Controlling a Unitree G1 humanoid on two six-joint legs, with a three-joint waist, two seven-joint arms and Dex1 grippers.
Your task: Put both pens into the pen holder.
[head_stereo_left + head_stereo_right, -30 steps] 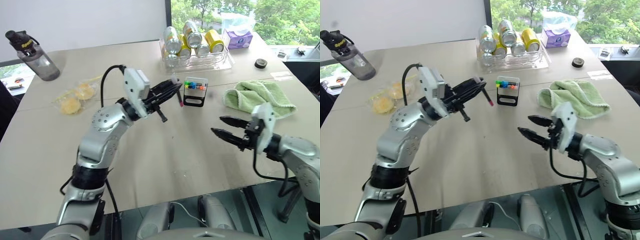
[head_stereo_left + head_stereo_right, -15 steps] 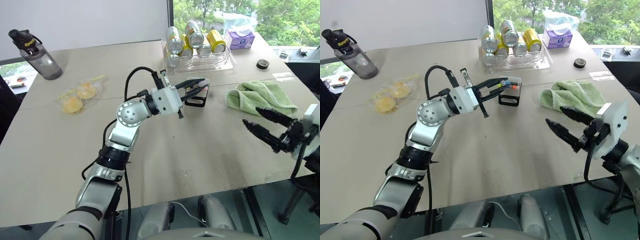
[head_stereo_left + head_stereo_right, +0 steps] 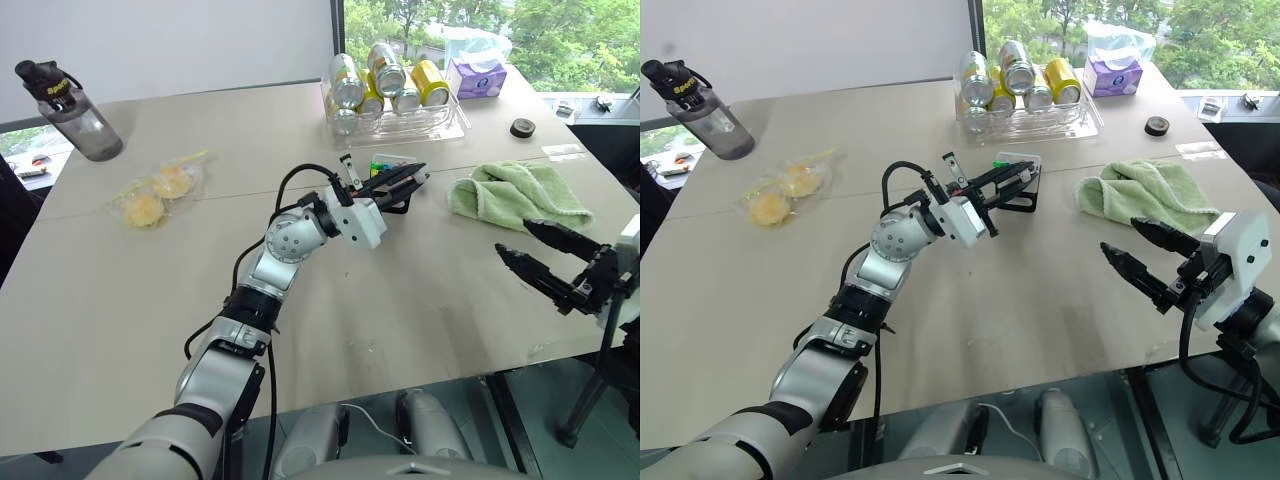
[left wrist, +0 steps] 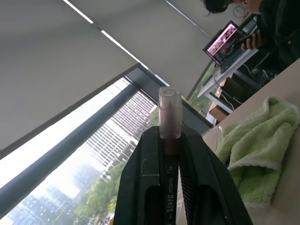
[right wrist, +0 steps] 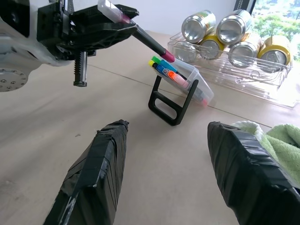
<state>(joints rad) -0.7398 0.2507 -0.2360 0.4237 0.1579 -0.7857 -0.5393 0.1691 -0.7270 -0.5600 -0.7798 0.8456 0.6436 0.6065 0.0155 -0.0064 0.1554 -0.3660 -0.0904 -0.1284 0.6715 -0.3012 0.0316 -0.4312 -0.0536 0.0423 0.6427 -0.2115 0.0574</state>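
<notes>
Next, I let go of the black pen with my left gripper among the coloured marker caps in the pen holder [image 3: 397, 177]. The pen now hovers just above that holder.
My left gripper [image 3: 412, 178] is shut on a thin black pen [image 5: 147, 41] with a pink cap and a pink tip. It hovers level just above the pen holder [image 3: 1018, 192], a small black stand with a row of coloured marker caps. In the right wrist view the pen slants down with its pink tip right at the caps of the pen holder [image 5: 174, 101]. In the left wrist view the pen [image 4: 168, 187] sits clamped between both fingers. The other pens are in the holder. My right gripper [image 3: 513, 240] is open and holds nothing, off to the right near the table's front edge.
A green towel [image 3: 520, 190] lies right of the holder. Behind it stands a clear tray of cans [image 3: 395, 110]. A tissue pack [image 3: 478, 78] and a tape roll [image 3: 521, 127] sit at the back right. A water bottle [image 3: 70, 110] and bagged pastries [image 3: 155, 190] are on the left.
My left gripper has swung right and rolled, bringing the pen from beside the holder to just over it. My right gripper has drawn back to the right.
</notes>
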